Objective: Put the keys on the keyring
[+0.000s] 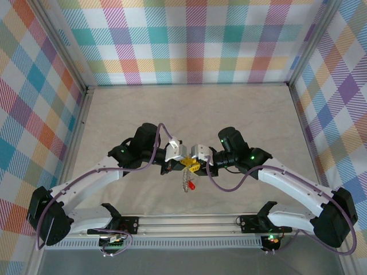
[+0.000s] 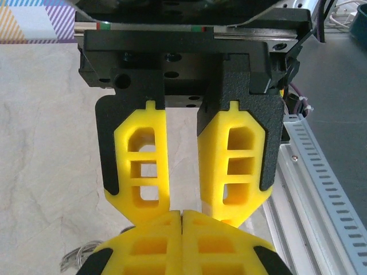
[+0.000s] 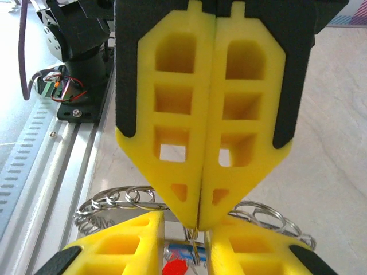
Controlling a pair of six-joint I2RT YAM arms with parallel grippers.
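The top of the keyring's wire is covered by my left gripper's fingers, so my right gripper needs to pinch the wire (image 3: 195,251) below while my left gripper grips it again, lower.
My left gripper (image 3: 199,220) is shut, its yellow fingertips pinching the thin wire of the keyring (image 3: 196,245) just above the small red piece (image 3: 178,267). The keys (image 3: 114,200) fan out as silvery loops to both sides behind the fingertips. My right gripper (image 2: 184,201) is open, and its fingers (image 3: 117,252) stand either side of the left gripper's tip, nose to nose with it. In the top view both grippers (image 1: 189,165) meet above mid-table. The keys (image 1: 184,182) dangle below them in a cluster with the red piece (image 1: 191,187).
The aluminium rail (image 1: 183,220) with both arm bases runs along the near edge. Checked walls (image 1: 189,40) enclose the beige tabletop (image 1: 189,114). A few key tips (image 2: 77,258) show low left in the left wrist view.
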